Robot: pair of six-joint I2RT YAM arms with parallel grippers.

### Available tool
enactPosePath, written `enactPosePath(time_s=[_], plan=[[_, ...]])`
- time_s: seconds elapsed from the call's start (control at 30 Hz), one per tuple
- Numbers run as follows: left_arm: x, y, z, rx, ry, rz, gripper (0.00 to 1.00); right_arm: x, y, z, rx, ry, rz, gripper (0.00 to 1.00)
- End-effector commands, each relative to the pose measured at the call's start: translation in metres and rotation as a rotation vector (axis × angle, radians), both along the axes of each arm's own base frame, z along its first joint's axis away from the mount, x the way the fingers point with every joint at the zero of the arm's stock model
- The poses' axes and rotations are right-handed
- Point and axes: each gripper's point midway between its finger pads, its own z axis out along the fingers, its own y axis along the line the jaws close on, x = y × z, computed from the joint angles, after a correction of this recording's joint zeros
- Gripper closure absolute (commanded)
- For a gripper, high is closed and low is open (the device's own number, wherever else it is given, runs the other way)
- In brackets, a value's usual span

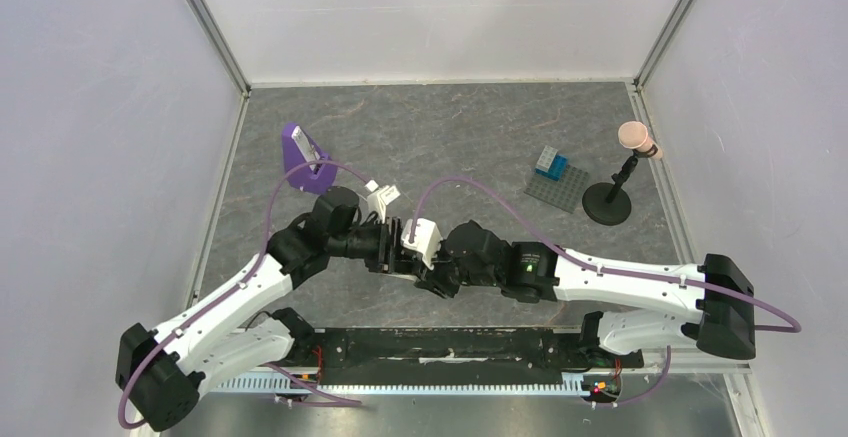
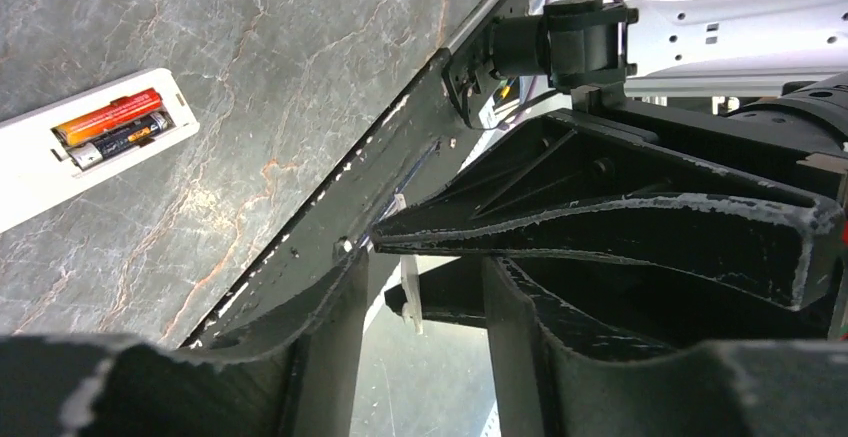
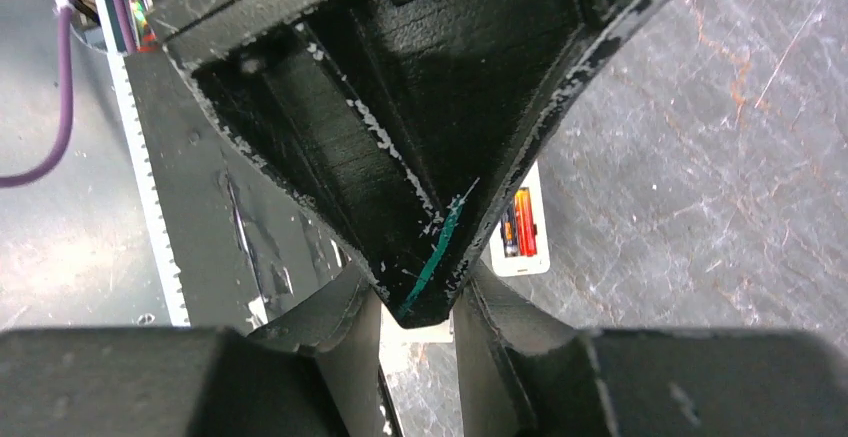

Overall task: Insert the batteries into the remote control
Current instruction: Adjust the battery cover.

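Note:
My right gripper's fingers hold the white strip by its edges, and my left gripper's fingers are still open around it. So my left gripper needs to close on it before my right gripper lets go and retakes the strip's end (image 3: 418, 334).
The white remote control (image 2: 40, 172) lies on the table with its back compartment open. A red-orange battery (image 2: 108, 117) and a dark battery (image 2: 122, 139) lie side by side inside it. Its end with both batteries also shows in the right wrist view (image 3: 520, 255). In the top view the arms hide it. My two grippers meet above the table's near middle. My right gripper (image 3: 418, 307) is shut across a small flat white plastic strip (image 3: 415, 335). My left gripper (image 2: 420, 287) is open, its jaws on either side of that strip (image 2: 410, 292), which is seen edge-on. In the top view the left gripper (image 1: 390, 247) and the right gripper (image 1: 428, 273) touch tips.
A purple wedge-shaped stand (image 1: 303, 157) sits at the back left. A grey baseplate (image 1: 560, 193) with blue bricks (image 1: 550, 163) and a black stand with a pink ball (image 1: 610, 202) are at the back right. The black base rail (image 1: 450, 347) runs along the near edge.

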Motion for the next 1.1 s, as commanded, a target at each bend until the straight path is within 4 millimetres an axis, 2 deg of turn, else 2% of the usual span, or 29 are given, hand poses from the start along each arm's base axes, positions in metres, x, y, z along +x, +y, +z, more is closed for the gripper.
enactPosePath(time_s=[0.0,0.17,0.3,0.37,0.5,0.53,0.63,0.7,0.83,1.07], plan=[[0.002,-0.008,-0.002,0.011,-0.056,-0.033,0.51,0.003,0.012,0.030,0.077,-0.028,0.018,0.82],[0.002,-0.007,-0.002,0.023,-0.053,-0.032,0.67,0.000,0.009,0.028,0.077,-0.020,0.021,0.82],[0.001,-0.005,-0.004,0.037,-0.036,-0.025,0.70,0.000,0.008,0.026,0.074,-0.015,0.020,0.82],[-0.001,-0.004,-0.005,0.042,-0.027,-0.027,0.75,0.000,0.008,0.025,0.072,-0.014,0.020,0.82],[-0.003,-0.004,-0.005,0.041,-0.018,-0.027,0.98,0.000,0.006,0.022,0.067,-0.010,0.016,0.79],[-0.003,-0.004,-0.004,0.039,-0.015,-0.026,0.98,0.000,0.006,0.021,0.066,-0.010,0.016,0.76],[-0.002,-0.003,-0.001,0.036,-0.023,-0.015,0.98,-0.002,0.004,0.017,0.056,-0.008,0.030,0.50],[-0.001,-0.002,0.003,0.032,-0.034,-0.005,0.98,-0.003,-0.001,0.014,0.050,-0.027,0.045,0.40],[-0.002,0.000,0.008,0.024,-0.049,0.000,0.98,-0.013,-0.011,0.007,0.041,-0.051,0.114,0.33],[-0.003,-0.001,0.011,0.015,-0.054,-0.011,0.98,-0.015,-0.015,-0.004,0.058,-0.107,0.161,0.33]])
